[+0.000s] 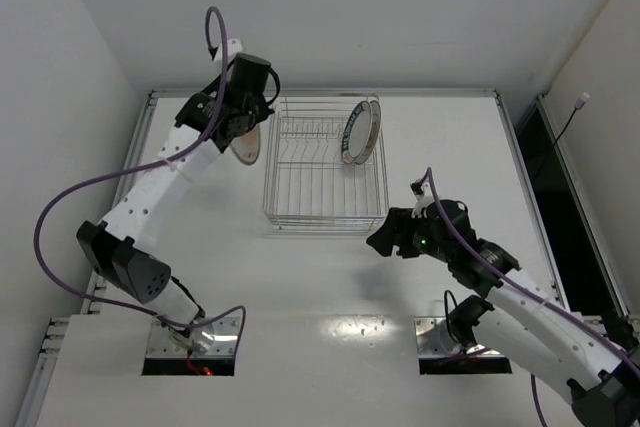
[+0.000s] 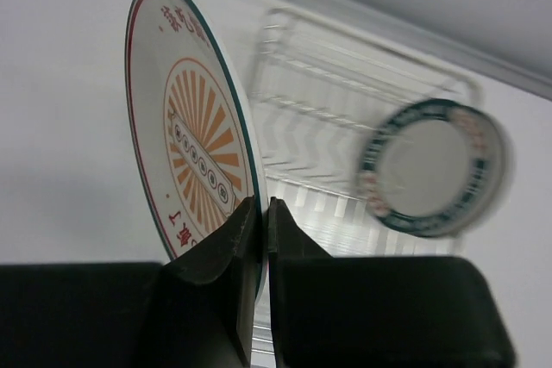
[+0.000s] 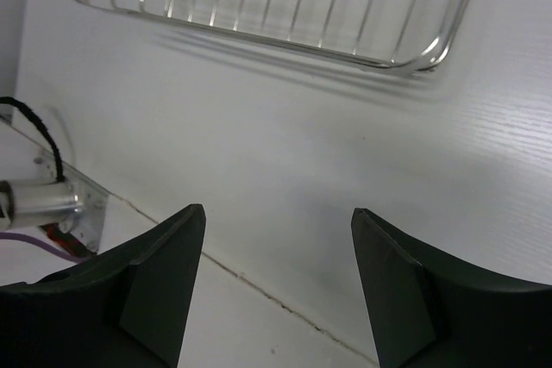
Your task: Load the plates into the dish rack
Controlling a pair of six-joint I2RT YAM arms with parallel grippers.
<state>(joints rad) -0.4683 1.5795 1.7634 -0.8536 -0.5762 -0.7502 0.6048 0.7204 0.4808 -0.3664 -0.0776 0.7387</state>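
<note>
Next, my left gripper releases the orange-striped plate upright in the dish rack slot (image 1: 343, 129) (image 2: 384, 158) next to the front side of the blue-rimmed plate.
My left gripper (image 2: 263, 213) is shut on the rim of the orange-striped plate (image 2: 185, 135), holding it on edge in the air just left of the dish rack (image 1: 325, 162); the gripper (image 1: 243, 125) and plate (image 1: 246, 145) also show in the top view. Two plates stand upright in the rack's far right part: the blue-rimmed plate (image 1: 354, 133) in front and another plate (image 1: 373, 125) close behind it. The blue-rimmed plate (image 2: 431, 170) appears blurred in the left wrist view. My right gripper (image 3: 278, 239) is open and empty, above the table near the rack's near right corner (image 3: 423, 58).
The table's raised rim (image 1: 320, 93) runs behind the rack. A seam in the table surface (image 3: 259, 286) passes under my right gripper. Mount plates with cables (image 1: 190, 342) sit at the near edge.
</note>
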